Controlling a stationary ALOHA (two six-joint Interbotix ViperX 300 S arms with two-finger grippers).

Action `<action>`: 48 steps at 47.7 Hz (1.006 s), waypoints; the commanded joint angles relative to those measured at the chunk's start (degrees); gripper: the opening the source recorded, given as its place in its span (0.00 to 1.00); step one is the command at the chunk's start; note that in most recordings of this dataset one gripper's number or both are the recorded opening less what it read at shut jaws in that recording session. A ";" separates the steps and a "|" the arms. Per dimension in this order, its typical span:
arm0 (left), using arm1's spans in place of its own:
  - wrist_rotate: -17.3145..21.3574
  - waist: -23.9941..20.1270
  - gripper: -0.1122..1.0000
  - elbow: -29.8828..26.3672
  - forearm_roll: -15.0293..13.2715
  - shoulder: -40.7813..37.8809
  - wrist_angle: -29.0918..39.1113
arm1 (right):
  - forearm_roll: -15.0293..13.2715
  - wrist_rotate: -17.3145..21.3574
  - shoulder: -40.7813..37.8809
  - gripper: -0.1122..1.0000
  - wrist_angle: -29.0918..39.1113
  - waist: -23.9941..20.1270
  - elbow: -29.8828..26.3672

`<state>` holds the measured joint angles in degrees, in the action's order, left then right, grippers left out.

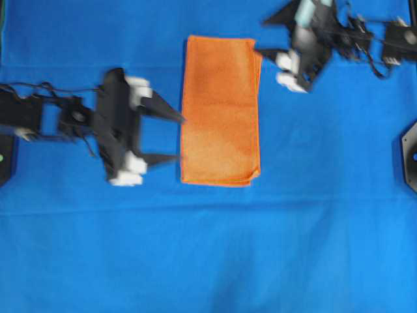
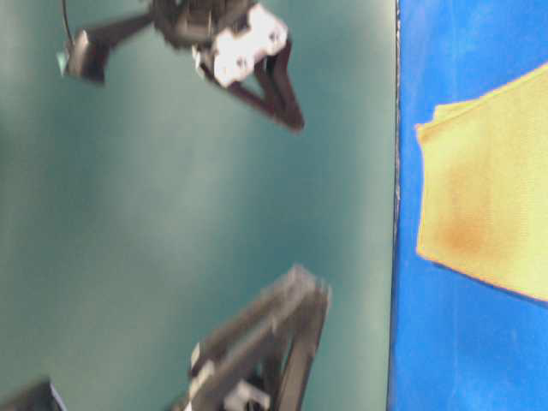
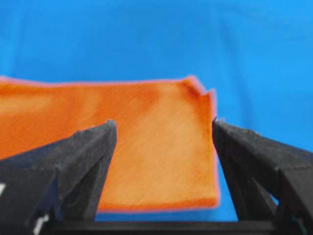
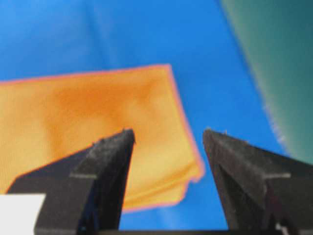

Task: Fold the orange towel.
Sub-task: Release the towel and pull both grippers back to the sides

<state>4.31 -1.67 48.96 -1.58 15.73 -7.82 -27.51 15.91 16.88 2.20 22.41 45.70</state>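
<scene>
Next, my right gripper should go to the orange towel's layered top corner [image 1: 255, 47] [image 4: 196, 169], the one nearest that gripper, and close there.
The orange towel [image 1: 220, 111] lies flat on the blue cloth as a tall, narrow rectangle, with layered edges showing at its right side and near corner. My left gripper [image 1: 177, 138] is at the towel's left edge, open, with nothing between its fingers. From the left wrist, the towel [image 3: 156, 147] spreads beyond the open left gripper [image 3: 163, 123]. My right gripper [image 1: 270, 62] hovers by the towel's top right corner, also open and empty. The right wrist view shows a stacked towel corner [image 4: 98, 112] beyond the open right gripper [image 4: 167, 132]. The table-level view shows the towel [image 2: 488, 205] at the right.
The large blue cloth [image 1: 208, 248] covers the whole table. Black arm bases sit at the left edge [image 1: 5, 163] and the right edge [image 1: 410, 156]. A teal surface [image 4: 274, 58] lies beyond the blue cloth's edge.
</scene>
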 commanded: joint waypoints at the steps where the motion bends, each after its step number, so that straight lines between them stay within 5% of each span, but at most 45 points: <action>1: 0.09 -1.14 0.76 2.90 0.09 4.57 -1.23 | 1.32 1.32 5.71 0.65 -0.35 -2.72 3.43; 19: -0.53 -4.66 0.76 14.59 0.09 16.87 -8.26 | 3.87 10.11 18.81 0.65 -8.96 -8.70 16.61; 48: -0.62 -4.75 0.76 14.06 0.09 16.08 -10.46 | 3.87 10.90 17.31 0.65 -10.81 -8.17 16.00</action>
<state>3.60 -6.24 64.86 -1.58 31.90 -16.88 -23.73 26.72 34.10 -8.44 13.80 63.46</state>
